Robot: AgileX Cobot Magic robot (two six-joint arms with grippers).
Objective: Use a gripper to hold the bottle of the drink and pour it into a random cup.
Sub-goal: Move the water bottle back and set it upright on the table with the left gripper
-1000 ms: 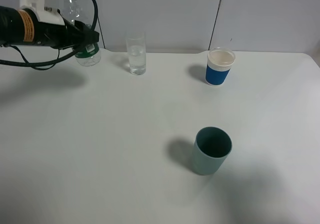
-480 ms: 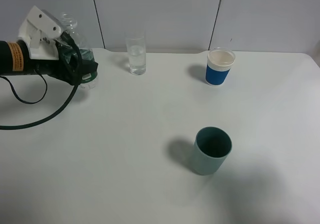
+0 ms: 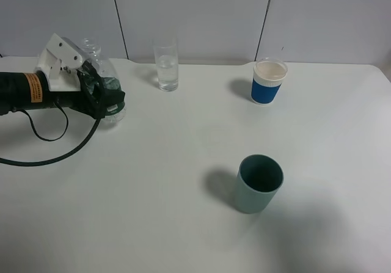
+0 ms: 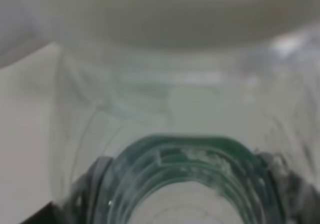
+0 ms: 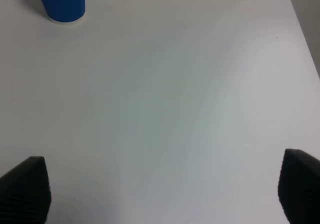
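Next, my left gripper releases the bottle and leaves it on the table (image 3: 124, 133), in the spot between the black cable and the tall clear glass.
My left gripper (image 3: 102, 94) is shut on the bottle (image 3: 98, 62), a small clear plastic bottle with a dark green label, at the left of the table. The bottle stands nearly upright, its base low by the table top. In the left wrist view the bottle (image 4: 175, 114) fills the frame, blurred, with its green label (image 4: 175, 154) close to the camera. The cup, a tall clear glass (image 3: 166, 64), stands at the back, to the right of the bottle and apart from it. My right gripper (image 5: 160, 191) is open and empty above bare table; it does not show in the exterior view.
A blue cup with a white rim (image 3: 269, 80) stands at the back right; it also shows in the right wrist view (image 5: 60, 1). A teal plastic cup (image 3: 259, 182) stands near the front, right of centre. A black cable (image 3: 55, 157) hangs in a loop from my left arm.
My left gripper has come down from high at the back left, toward the front and a little right, carrying the bottle with it. The cups have not moved.
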